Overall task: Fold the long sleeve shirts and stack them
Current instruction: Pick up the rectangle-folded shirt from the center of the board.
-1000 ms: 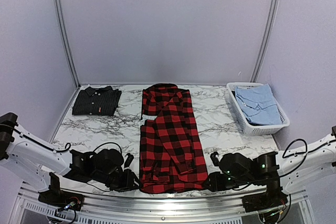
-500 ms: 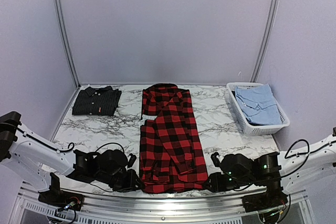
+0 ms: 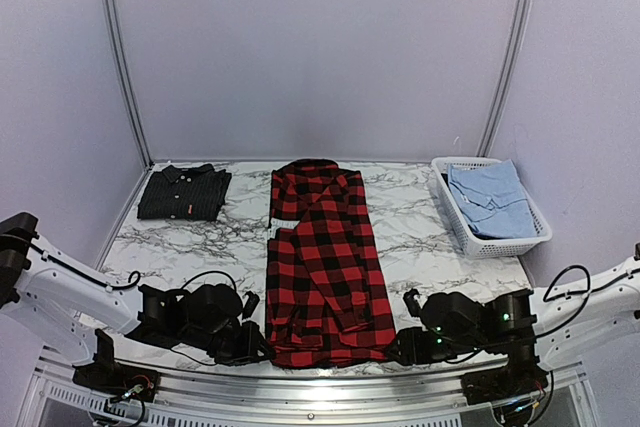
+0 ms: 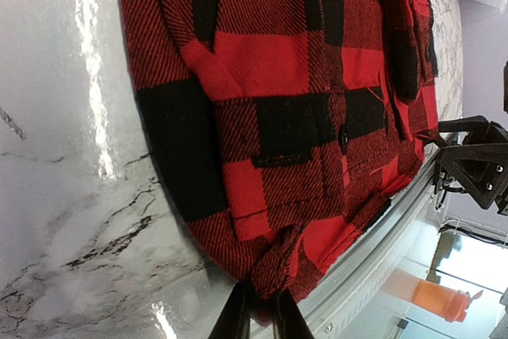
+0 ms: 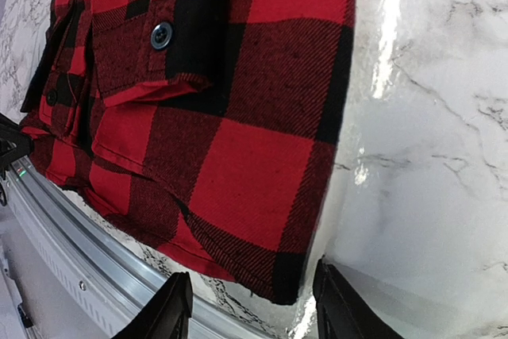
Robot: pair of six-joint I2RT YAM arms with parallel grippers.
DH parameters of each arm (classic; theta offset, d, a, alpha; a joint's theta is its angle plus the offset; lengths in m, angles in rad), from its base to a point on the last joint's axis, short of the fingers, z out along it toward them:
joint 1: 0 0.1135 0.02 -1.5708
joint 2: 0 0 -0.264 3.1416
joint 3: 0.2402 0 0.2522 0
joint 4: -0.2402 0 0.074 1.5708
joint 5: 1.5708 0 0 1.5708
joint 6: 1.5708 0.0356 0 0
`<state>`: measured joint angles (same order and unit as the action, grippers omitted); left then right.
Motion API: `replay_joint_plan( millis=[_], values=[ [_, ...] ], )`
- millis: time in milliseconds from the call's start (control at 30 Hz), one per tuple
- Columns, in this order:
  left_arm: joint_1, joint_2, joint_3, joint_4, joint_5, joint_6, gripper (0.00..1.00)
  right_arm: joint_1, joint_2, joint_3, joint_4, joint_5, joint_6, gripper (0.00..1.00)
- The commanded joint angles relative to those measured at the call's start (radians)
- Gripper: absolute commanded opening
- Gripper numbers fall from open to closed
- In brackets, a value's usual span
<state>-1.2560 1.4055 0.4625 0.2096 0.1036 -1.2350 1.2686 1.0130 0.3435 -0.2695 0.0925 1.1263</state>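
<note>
The robot's left gripper pinches a bunched corner of the plaid shirt's hem, so it should open and take the shirt's side farther up (image 4: pixel 184 148), beside the cuff.
The red-and-black plaid shirt (image 3: pixel 325 257) lies lengthwise down the middle of the marble table, sleeves folded in, hem at the near edge. My left gripper (image 3: pixel 256 347) is shut on the shirt's near left hem corner (image 4: pixel 274 275), pinching a fold of cloth. My right gripper (image 3: pixel 397 347) is open at the near right hem corner (image 5: pixel 309 275), its fingers (image 5: pixel 171 311) on either side of the corner, low on the table. The dark charcoal shirt (image 3: pixel 185 192) lies folded at the back left.
A white slotted basket (image 3: pixel 468 227) holding a light blue shirt (image 3: pixel 490 199) stands at the back right. The table's metal front rail (image 5: pixel 63 252) runs just under the plaid hem. Bare marble (image 3: pixel 200 247) shows on both sides of the plaid shirt.
My left gripper has slid a little right to the hem corner and closed on it. The right gripper has barely moved.
</note>
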Motion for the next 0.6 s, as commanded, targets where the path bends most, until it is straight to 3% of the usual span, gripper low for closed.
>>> replay_joint_plan(
  millis=[0,567],
  values=[
    [-0.006,-0.021,0.020,-0.014,-0.016,0.000,0.12,-0.022,-0.019,0.011,0.012,0.025,0.024,0.52],
    [-0.006,-0.017,0.025,-0.014,-0.024,0.002,0.06,-0.068,0.064,0.019,0.098,-0.040,-0.013,0.45]
  ],
)
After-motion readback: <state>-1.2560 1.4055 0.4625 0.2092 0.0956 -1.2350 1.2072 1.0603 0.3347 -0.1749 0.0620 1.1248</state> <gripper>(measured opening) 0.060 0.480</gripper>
